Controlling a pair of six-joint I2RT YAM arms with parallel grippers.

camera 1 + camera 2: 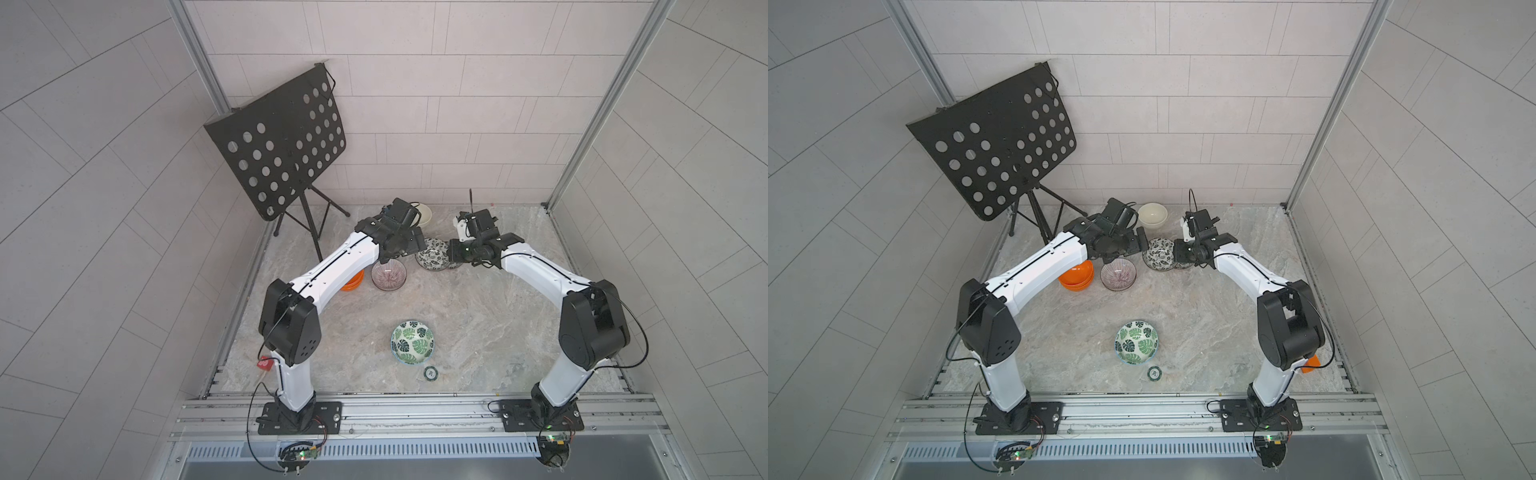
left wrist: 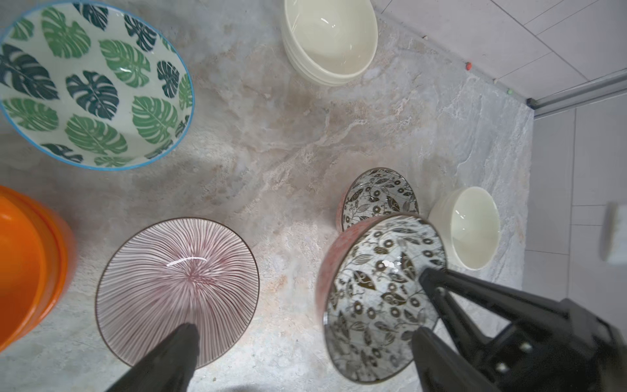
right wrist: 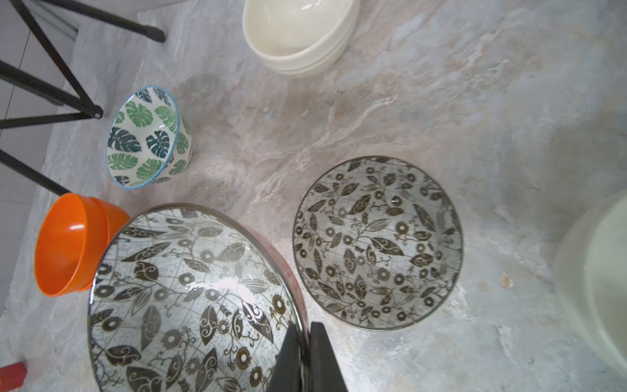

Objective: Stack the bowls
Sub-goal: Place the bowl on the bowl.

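Note:
My right gripper has the black-and-white leaf-print bowl, now held tilted above the table. It will let it go inside its twin bowl (image 1: 448,251) (image 3: 378,242) that sits on the table.
My right gripper (image 3: 305,356) is shut on the rim of a black-and-white leaf-print bowl (image 3: 193,298), held tilted above the table; in a top view this bowl (image 1: 432,253) hangs between the two wrists. Its twin (image 3: 378,242) rests on the table beside it. My left gripper (image 2: 305,356) is open, one finger over the purple striped bowl (image 2: 176,288) and the other by the held bowl (image 2: 383,298). Stacked orange bowls (image 2: 23,264), stacked cream bowls (image 2: 330,40), a single cream bowl (image 2: 471,227) and a green leaf-print bowl (image 2: 95,85) stand around.
Another green leaf-print bowl (image 1: 412,341) sits alone at the front middle, with a tiny green-rimmed disc (image 1: 431,373) just in front. A black perforated music stand (image 1: 282,145) stands at the back left, its legs (image 3: 51,85) near the bowls. Tiled walls enclose the marble table (image 1: 478,324).

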